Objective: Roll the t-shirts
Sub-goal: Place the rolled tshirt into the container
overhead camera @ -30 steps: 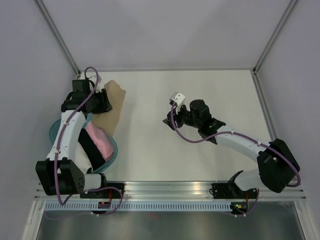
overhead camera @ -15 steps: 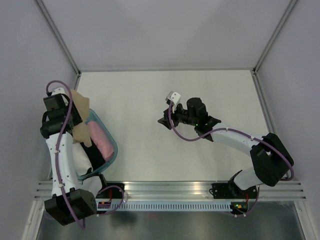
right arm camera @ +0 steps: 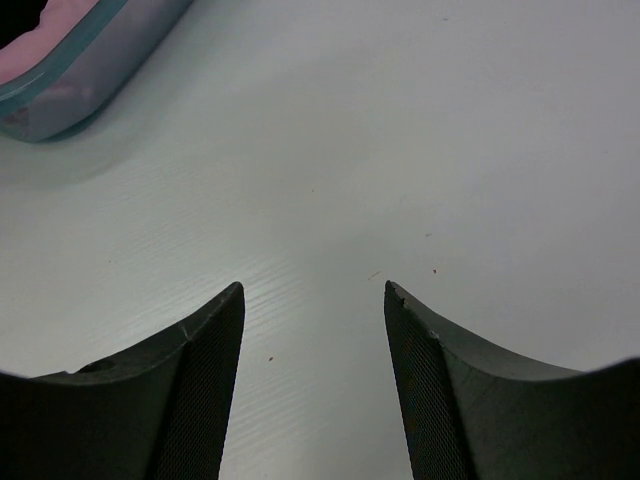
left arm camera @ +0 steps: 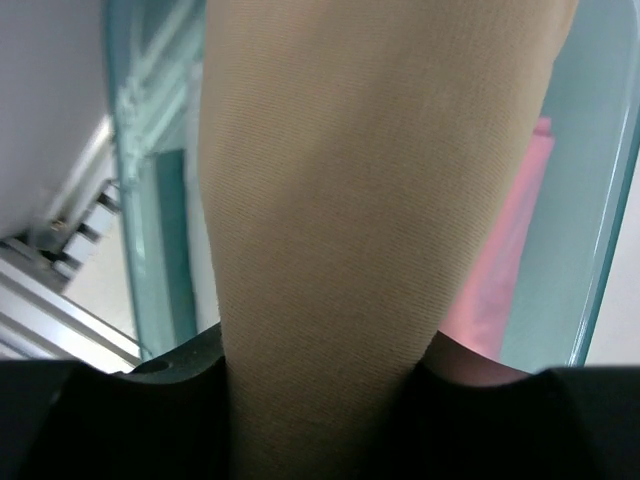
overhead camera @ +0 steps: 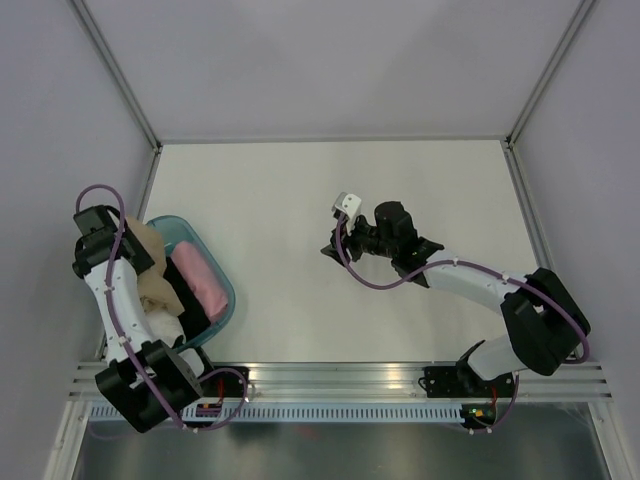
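Next, my left gripper lets go of the tan t-shirt on top of the pink rolled t-shirt (overhead camera: 190, 270) (left arm camera: 498, 262) in the teal basket.
A rolled tan t-shirt (left arm camera: 340, 200) fills the left wrist view, and my left gripper (left arm camera: 320, 365) is shut on it with a jaw on each side. From above, that tan t-shirt (overhead camera: 152, 268) hangs over the left end of the teal basket (overhead camera: 222, 275), with the left gripper (overhead camera: 126, 250) at the table's far left. A pink rolled t-shirt (overhead camera: 200, 280) lies in the basket beside it, and a white bundle (overhead camera: 165, 326) lies nearer the arm base. My right gripper (overhead camera: 328, 248) hovers mid-table, open (right arm camera: 313, 288), with only bare tabletop between its fingers.
The basket's corner (right arm camera: 90, 85) with the pink roll (right arm camera: 55, 25) shows at the upper left of the right wrist view. Frame posts and grey walls bound the white table (overhead camera: 420, 190). An aluminium rail (overhead camera: 340, 375) runs along the near edge.
My left arm has swung the tan t-shirt from the table's back left toward the near left, over the basket. The right gripper has shifted slightly left and stayed open.
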